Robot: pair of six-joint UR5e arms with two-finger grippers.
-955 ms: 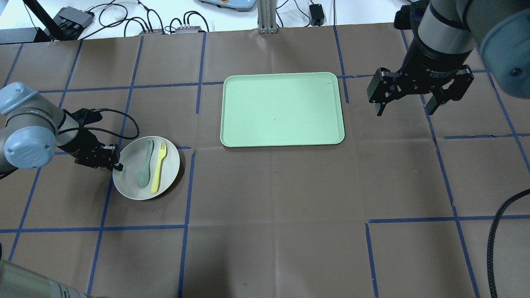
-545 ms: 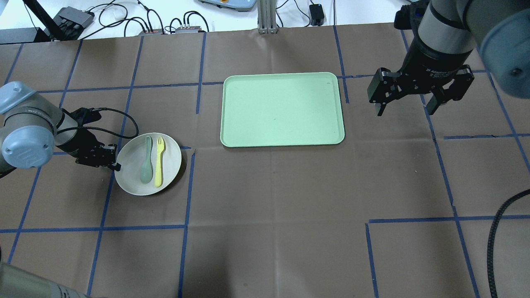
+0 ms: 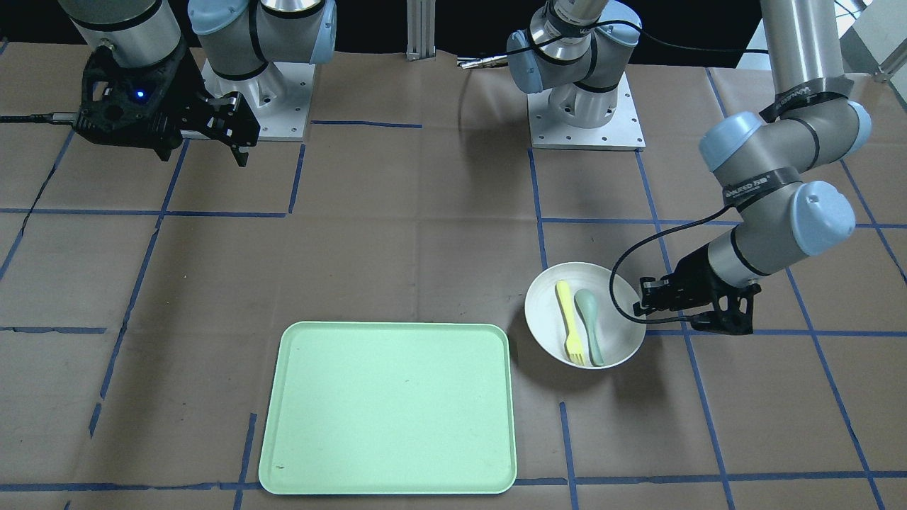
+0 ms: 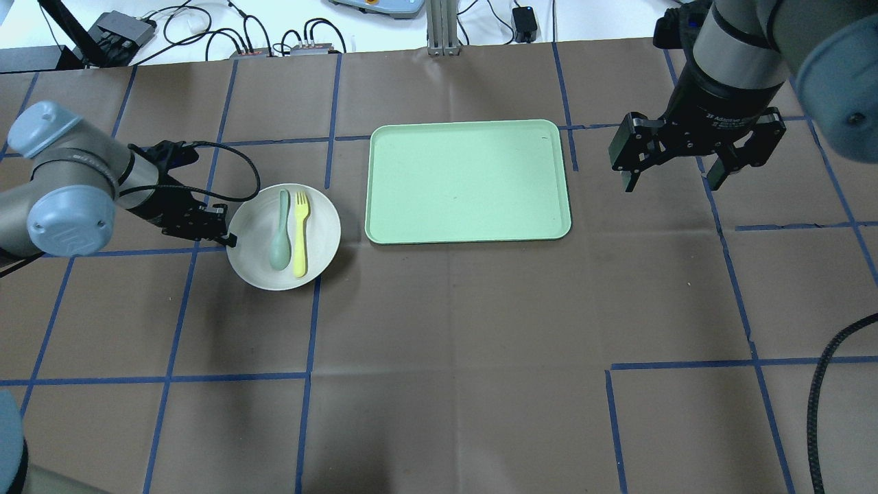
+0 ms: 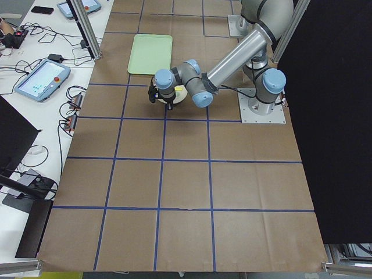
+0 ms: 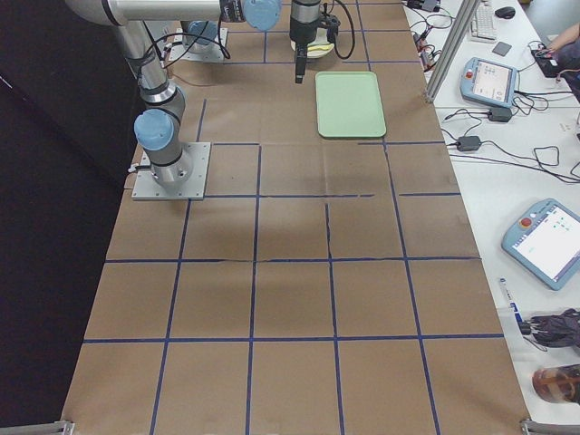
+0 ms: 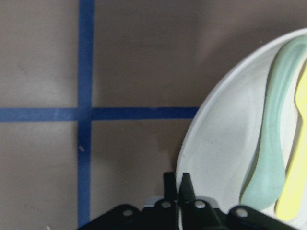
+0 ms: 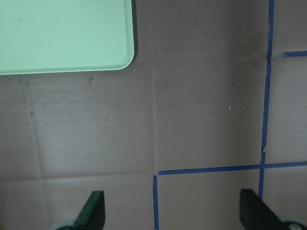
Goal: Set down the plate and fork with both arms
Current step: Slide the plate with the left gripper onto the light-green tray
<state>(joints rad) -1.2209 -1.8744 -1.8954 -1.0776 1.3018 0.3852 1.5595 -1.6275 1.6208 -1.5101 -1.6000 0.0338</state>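
Observation:
My left gripper is holding the off-white plate. It will let go of the plate in the middle of the mint-green tray (image 3: 392,417).
The off-white plate (image 4: 312,206) is left of the tray, with the pale-yellow fork (image 4: 300,233) and a grey-green spoon (image 4: 279,230) lying side by side in it. My left gripper (image 4: 230,240) is shut on the plate's left rim and seems to hold it slightly off the table. The left wrist view shows the fingertips (image 7: 168,181) pinching the rim of the plate (image 7: 216,143), with the spoon (image 7: 271,143) and fork (image 7: 297,167) at its right edge. In the front view the plate (image 3: 545,312), fork (image 3: 569,322) and left gripper (image 3: 641,308) show too. My right gripper (image 4: 671,184) is open and empty, right of the tray.
The mint-green tray (image 4: 466,182) lies at the table's middle back; it also shows in the front view (image 3: 390,407) and the right wrist view (image 8: 62,33). Blue tape lines cross the brown table cover. Cables and boxes lie beyond the far edge (image 4: 206,34).
My left gripper has carried the plate, with the fork and spoon in it, away from me and to the right, toward the tray. The right arm has not moved.

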